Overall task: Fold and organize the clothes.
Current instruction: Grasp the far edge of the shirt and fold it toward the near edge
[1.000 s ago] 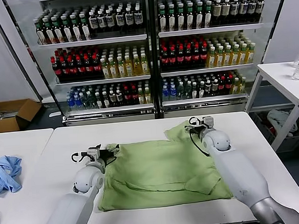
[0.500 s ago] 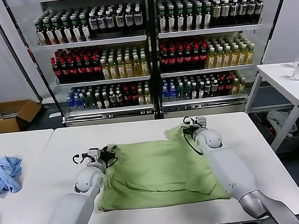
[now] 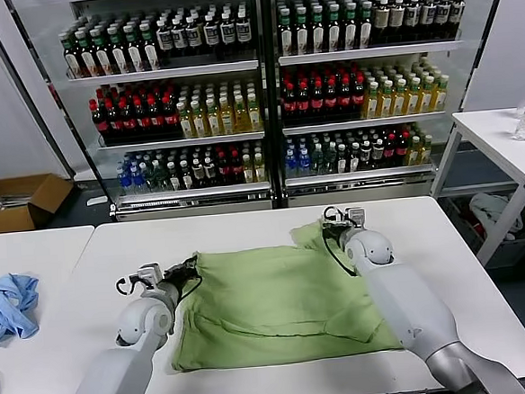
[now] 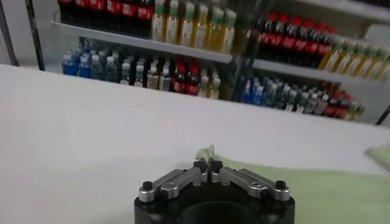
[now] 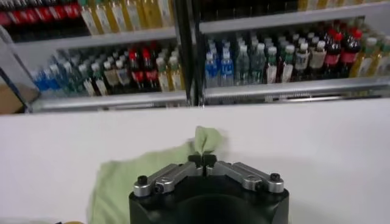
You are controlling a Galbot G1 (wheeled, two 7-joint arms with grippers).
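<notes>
My right gripper is holding the far corner of the pale green shirt, spread on the white table, and will release it by the shirt's outer side edge (image 3: pixel 379 279), halfway toward me.
A pale green shirt (image 3: pixel 279 299) lies spread and partly folded on the white table (image 3: pixel 62 301). My left gripper (image 3: pixel 179 268) is shut on the shirt's far left corner; the wrist view shows a tuft of green cloth (image 4: pixel 209 152) pinched between the jaws at my left gripper (image 4: pixel 208 165). My right gripper (image 3: pixel 329 227) is shut on the shirt's far right corner; in its wrist view a green flap (image 5: pixel 207 139) sticks up from the closed jaws of my right gripper (image 5: pixel 202 159). No collar, buttons or checkered print show.
A crumpled blue garment (image 3: pixel 4 305) lies on the adjoining table at the left. A glass-door cooler full of bottles (image 3: pixel 264 89) stands behind. A side table (image 3: pixel 511 143) with bottles is at the right, a cardboard box (image 3: pixel 15 201) on the floor at left.
My left gripper has just closed on its corner of the shirt. My right gripper moved slightly to the left over the last second and has closed.
</notes>
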